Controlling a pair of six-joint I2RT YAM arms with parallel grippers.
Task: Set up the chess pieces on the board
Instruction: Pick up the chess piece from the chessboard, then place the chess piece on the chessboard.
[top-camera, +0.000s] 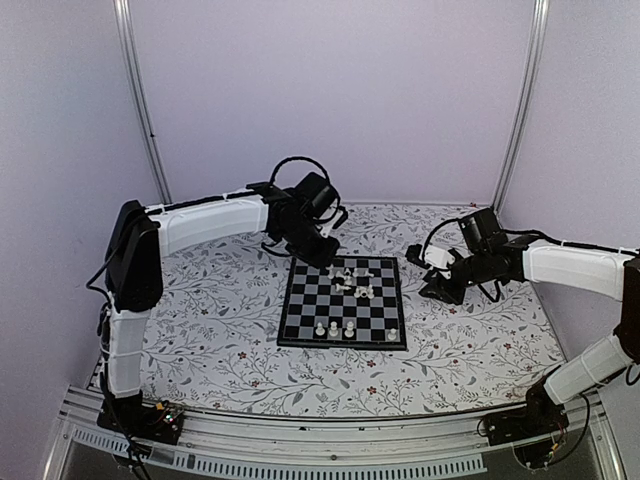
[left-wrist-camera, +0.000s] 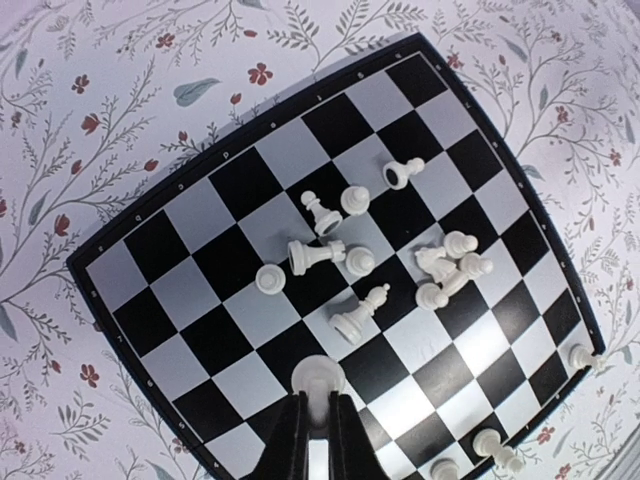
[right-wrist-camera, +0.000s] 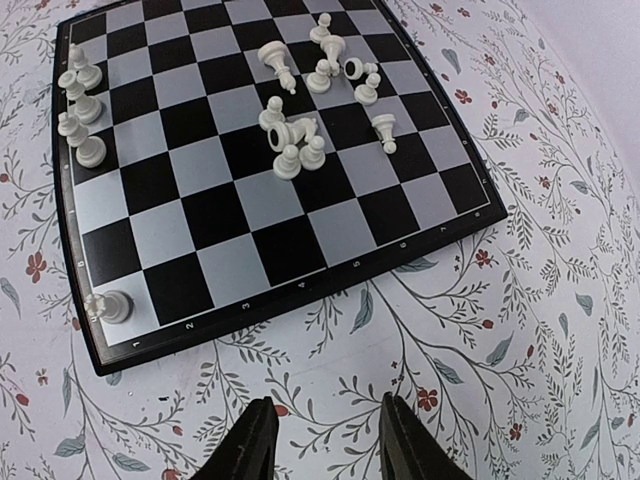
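Next, my left gripper sets the white piece down and lets it go on the pale near-row square (top-camera: 306, 331) between the standing pieces and the empty corner.
The board (top-camera: 375, 310) lies mid-table, black and pale checks. Several white chess pieces (top-camera: 352, 280) sit jumbled near its far middle, some tipped over (left-wrist-camera: 320, 255). Others stand upright along the near row (top-camera: 335, 329), and one stands at the near right corner (top-camera: 393, 335). My left gripper (left-wrist-camera: 318, 415) hovers above the board's far left part, shut on a white piece (left-wrist-camera: 318, 380) whose round base points down. My right gripper (right-wrist-camera: 325, 440) is open over the floral table, just off the board's right edge (right-wrist-camera: 300, 290), with nothing between its fingers.
The floral-patterned table (top-camera: 220, 320) surrounds the board on all sides. Purple walls and two metal posts (top-camera: 150, 130) close off the back. In the right wrist view, upright pieces (right-wrist-camera: 85, 150) line the board's far left edge.
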